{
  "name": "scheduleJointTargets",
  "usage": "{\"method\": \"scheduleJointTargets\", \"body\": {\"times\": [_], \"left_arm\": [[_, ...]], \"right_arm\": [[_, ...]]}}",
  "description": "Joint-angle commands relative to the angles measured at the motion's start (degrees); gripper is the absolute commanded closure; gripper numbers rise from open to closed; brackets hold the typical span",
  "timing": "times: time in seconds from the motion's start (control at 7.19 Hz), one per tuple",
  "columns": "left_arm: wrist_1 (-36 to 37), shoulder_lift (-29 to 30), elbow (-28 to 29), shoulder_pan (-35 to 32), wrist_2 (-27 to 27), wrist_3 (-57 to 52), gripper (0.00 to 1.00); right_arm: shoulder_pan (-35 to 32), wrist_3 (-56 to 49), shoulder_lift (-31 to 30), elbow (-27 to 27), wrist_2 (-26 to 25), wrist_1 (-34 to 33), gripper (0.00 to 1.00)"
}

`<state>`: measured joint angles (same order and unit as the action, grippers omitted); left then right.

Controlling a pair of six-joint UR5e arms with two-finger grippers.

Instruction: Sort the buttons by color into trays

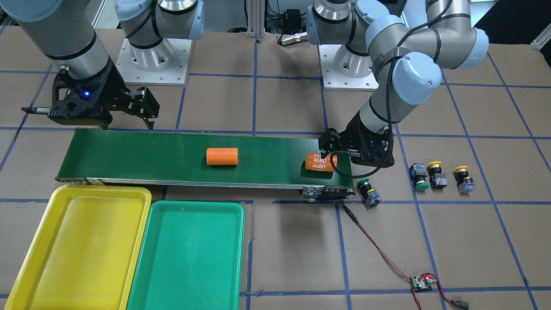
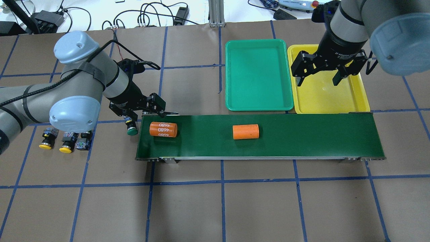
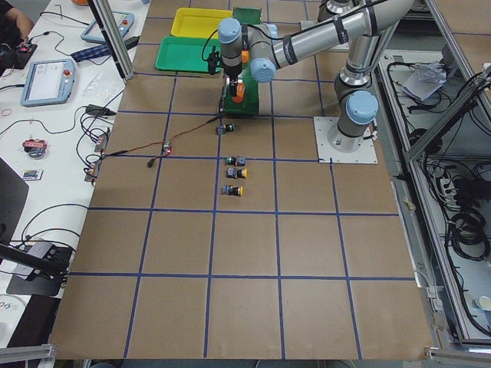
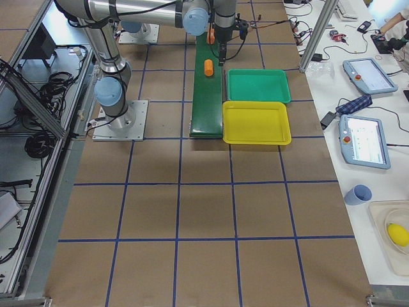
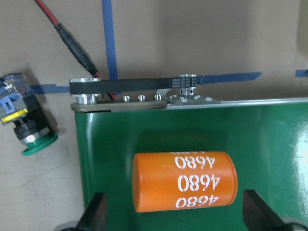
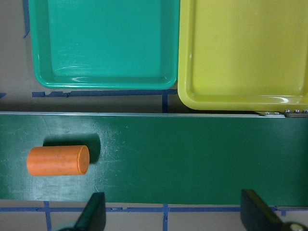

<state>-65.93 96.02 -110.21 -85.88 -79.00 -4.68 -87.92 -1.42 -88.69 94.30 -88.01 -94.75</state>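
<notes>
The dark body (image 1: pixel 370 196) (image 5: pixel 17 102) of the green-capped button lying just off the end of the conveyor will be gripped by my left gripper.
One green-capped button (image 1: pixel 369 190) lies on the table just off the conveyor's end, also the green-capped button (image 5: pixel 26 132) in the left wrist view. Farther out, a green button (image 1: pixel 419 177) and two yellow buttons (image 1: pixel 436 173) (image 1: pixel 462 177) stand in a row. My left gripper (image 2: pixel 142 111) hangs open over the belt's end, its fingers (image 5: pixel 94 211) either side of a printed orange cylinder (image 5: pixel 185 182). Both the yellow tray (image 1: pixel 77 245) and the green tray (image 1: pixel 189 254) hold nothing. My right gripper (image 2: pixel 318 80) is open above the belt.
A long dark-green conveyor belt (image 1: pixel 150 159) carries a plain orange cylinder (image 1: pixel 222 156) at mid-belt and the printed one (image 1: pixel 320 162) at its end. A red-black cable (image 1: pixel 374 245) runs from the belt's motor to a small circuit board (image 1: pixel 422 282).
</notes>
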Motion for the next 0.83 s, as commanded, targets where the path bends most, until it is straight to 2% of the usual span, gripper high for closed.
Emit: {"method": "scheduleJointTargets", "body": {"times": [0.0,0.14,0.56,0.7], "left_arm": [[-0.51,0.3,1.66,5.87,0.25,-0.59,0.0],[-0.17,1.44,2.01,8.69,0.34,-1.03,0.0],[1.24,4.95,2.19,11.43,-0.71,-1.39,0.0],[4.55,7.75,2.02,11.79,-4.2,-0.43,0.0]], "right_arm": [[-0.06,0.11,0.0,0.01,0.12,0.0,0.0],[-0.06,0.11,0.0,0.09,0.12,0.17,0.0],[-0.06,0.19,0.0,0.27,0.03,0.09,0.0],[-0.06,0.19,0.0,0.36,0.12,0.09,0.0]]}}
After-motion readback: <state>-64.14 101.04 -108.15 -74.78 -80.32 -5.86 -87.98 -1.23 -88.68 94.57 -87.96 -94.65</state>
